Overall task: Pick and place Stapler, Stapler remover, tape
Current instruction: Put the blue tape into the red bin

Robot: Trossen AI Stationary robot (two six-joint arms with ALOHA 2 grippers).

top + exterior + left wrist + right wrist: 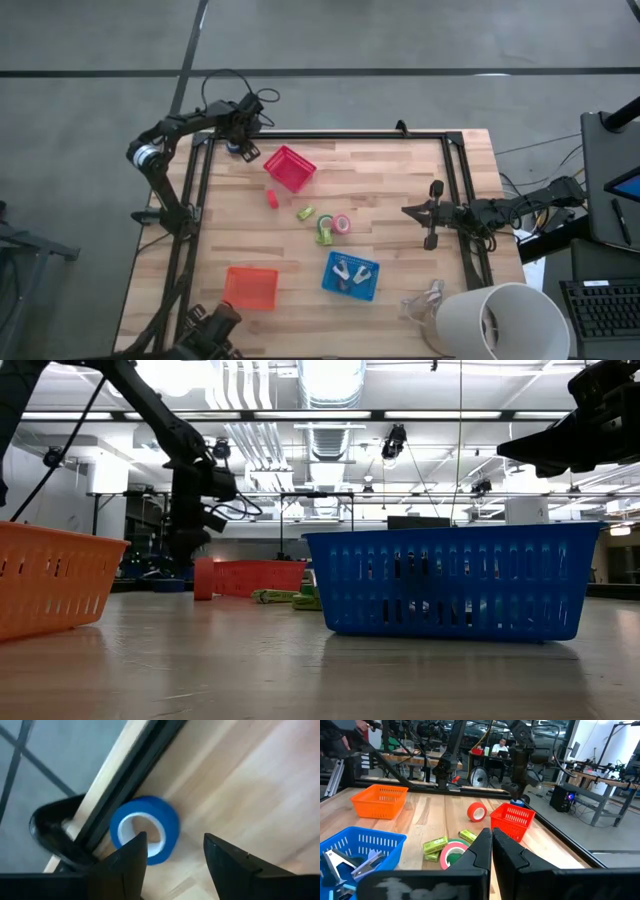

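The blue roll lies against the frame rail. So my left gripper needs to lower a finger into the roll's hole and pinch the rim [171,834] opposite the rail.
My left gripper [172,852] is open at the table's far left corner [240,138], over a blue tape roll [145,830] that lies against the black frame rail [125,775]. One finger stands in front of the roll's rim. A small red roll [272,198] stands on edge near the red basket [290,168]. A pink roll with a pale centre [342,224] and a green roll [325,235] lie mid-table beside small green blocks [436,845]. Silvery claw pieces [350,272] lie in the blue basket [372,290]. My right gripper [491,845] is shut near the right edge [420,212]. My left gripper comes at the blue roll from above, with one finger [130,857] over the roll's near rim [150,854] and the other beside it over bare wood. I cannot tell whether either finger touches the roll, which lies on the table.
An orange basket [250,287] stands near the front left. A black frame rail [330,136] runs along the far and side edges. A white bucket [500,320] and clear plastic [425,300] sit at the front right corner. Bare wood lies between the baskets.
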